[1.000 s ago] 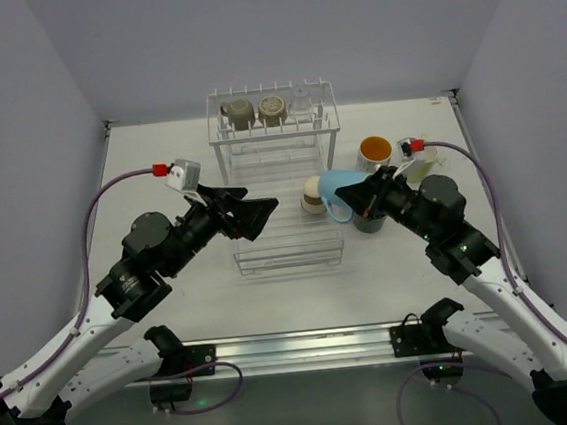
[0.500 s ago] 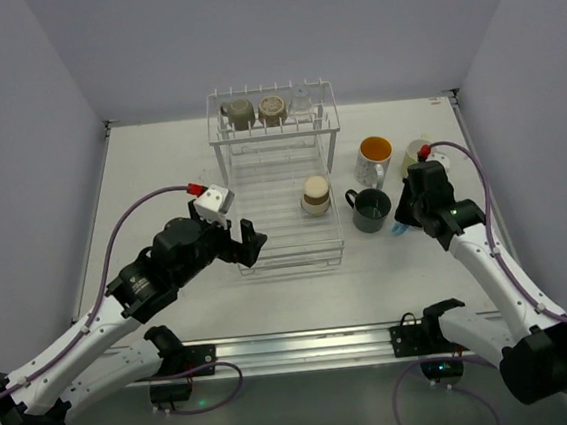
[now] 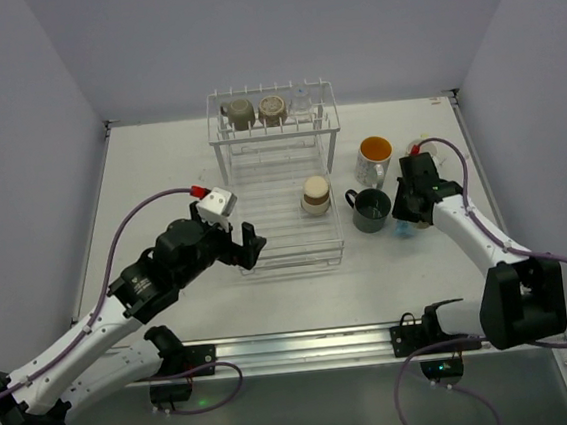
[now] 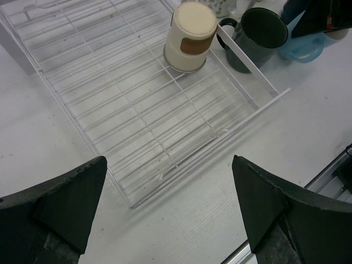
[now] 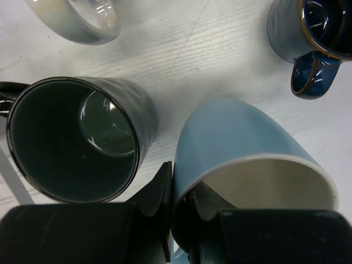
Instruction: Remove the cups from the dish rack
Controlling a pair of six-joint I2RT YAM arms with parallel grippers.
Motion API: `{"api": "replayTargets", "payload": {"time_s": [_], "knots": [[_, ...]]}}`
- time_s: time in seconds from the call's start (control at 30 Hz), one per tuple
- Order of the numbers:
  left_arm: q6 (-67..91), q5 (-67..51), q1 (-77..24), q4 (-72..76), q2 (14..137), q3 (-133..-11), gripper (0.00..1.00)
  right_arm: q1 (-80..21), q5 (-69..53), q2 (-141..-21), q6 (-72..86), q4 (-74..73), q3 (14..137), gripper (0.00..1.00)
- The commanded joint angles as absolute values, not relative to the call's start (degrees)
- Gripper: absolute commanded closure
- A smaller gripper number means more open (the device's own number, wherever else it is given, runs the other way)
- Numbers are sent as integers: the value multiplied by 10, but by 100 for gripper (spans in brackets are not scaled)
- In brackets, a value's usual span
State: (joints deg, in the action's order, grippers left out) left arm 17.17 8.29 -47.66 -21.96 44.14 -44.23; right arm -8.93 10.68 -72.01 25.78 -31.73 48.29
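Note:
The upside-down tan cup in the lower basket is next for my left gripper, which should go to it and grab the cup's sides (image 3: pixel 314 196) (image 4: pixel 179 43) near its upturned bottom.
The white wire dish rack (image 3: pixel 291 264) stands mid-table. Its upper shelf holds a small olive cup (image 3: pixel 238 113), a brown cup (image 3: pixel 272 109) and a clear glass (image 3: pixel 301 100). A tan cup (image 3: pixel 314 195) stands upside down in the lower basket and also shows in the left wrist view (image 4: pixel 190 36). My right gripper (image 3: pixel 411 215) is shut on the rim of the light blue cup (image 5: pixel 242 137), one finger inside and one outside, low beside the dark green mug (image 3: pixel 371 209). My left gripper (image 3: pixel 250 246) is open and empty over the rack's near left corner (image 4: pixel 137 121).
A white cup with an orange inside (image 3: pixel 375 158) stands behind the dark green mug (image 5: pixel 77 137). A pale cup (image 5: pixel 77 19) and a dark blue mug (image 5: pixel 313 33) stand on the table beyond the light blue cup. The right wall is close.
My right gripper has carried the light blue cup from the rack's right side down to the right of the dark green mug. My left gripper has drawn back toward the rack's near left corner.

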Motion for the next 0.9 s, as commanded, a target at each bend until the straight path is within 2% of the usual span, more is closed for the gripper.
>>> {"api": "replayTargets", "payload": {"time_s": [0.0,0.13,0.23,0.27,0.37,0.57,0.8,0.87], "knots": [[160,78,-478,-215,447,-443,0,-79,102,-743,234,-272,528,100],[166,71,-478,-214,469,-455,0,-74,90,-764,234,-267,531,100],[179,65,-477,-214,492,-469,0,-75,84,-766,236,-266,532,81],[183,66,-477,-214,502,-474,0,-74,85,-765,236,-268,531,71],[200,72,-478,-215,523,-492,0,-74,88,-752,240,-270,531,61],[226,61,-479,-171,587,-520,0,-74,72,-704,241,-270,527,55],[222,71,-491,-97,707,-575,0,-76,19,-567,259,-230,478,52],[219,83,-496,-83,752,-591,0,-76,-16,-494,273,-193,447,44]]}}
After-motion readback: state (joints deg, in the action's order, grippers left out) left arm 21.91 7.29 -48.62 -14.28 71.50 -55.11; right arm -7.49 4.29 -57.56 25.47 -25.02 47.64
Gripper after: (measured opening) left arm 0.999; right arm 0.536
